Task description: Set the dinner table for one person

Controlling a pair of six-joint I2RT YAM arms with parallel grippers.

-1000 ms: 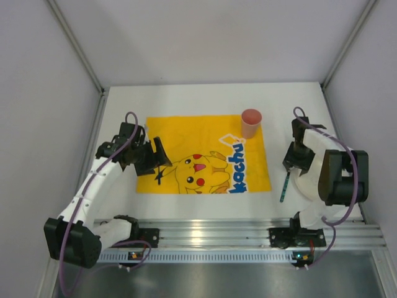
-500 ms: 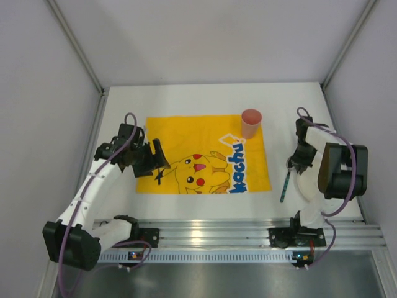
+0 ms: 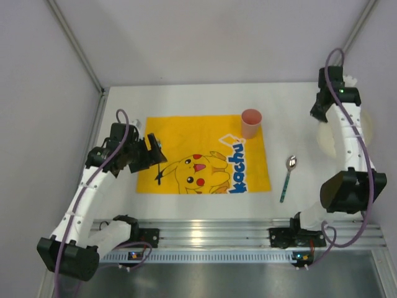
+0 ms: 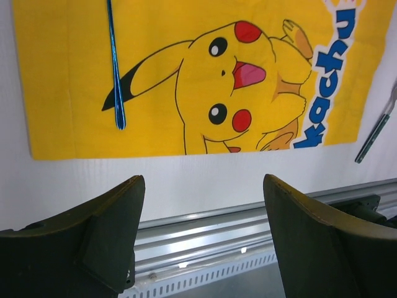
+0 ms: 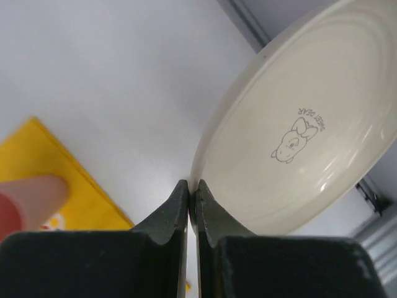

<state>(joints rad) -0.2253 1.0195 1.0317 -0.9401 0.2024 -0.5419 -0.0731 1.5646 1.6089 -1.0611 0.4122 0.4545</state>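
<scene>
I need to use my right gripper to set the cream plate down on the yellow mat (image 3: 197, 151), between the blue utensil and the pink cup.
The white dinner table (image 3: 186, 99) carries a yellow Pikachu mat (image 3: 205, 155). A pink cup (image 3: 251, 122) stands on the mat's far right corner. A thin blue utensil (image 4: 115, 74) lies on the mat's left part, also seen from above (image 3: 160, 174). A green-handled spoon (image 3: 287, 177) lies on the table right of the mat. My right gripper (image 5: 193, 186) is shut on the rim of a cream plate (image 5: 298, 136) and holds it tilted above the table's back right (image 3: 367, 127). My left gripper (image 4: 203, 181) is open and empty over the mat's left edge (image 3: 152, 155).
A ribbed aluminium rail (image 3: 211, 230) runs along the near edge, with both arm bases on it. Grey walls close in the left, right and back sides. The cup also shows in the right wrist view (image 5: 28, 198).
My right arm has swung from beside the spoon up to the back right, lifting the plate by its rim. The spoon's bowl now shows. My left gripper has drawn back slightly to the left.
</scene>
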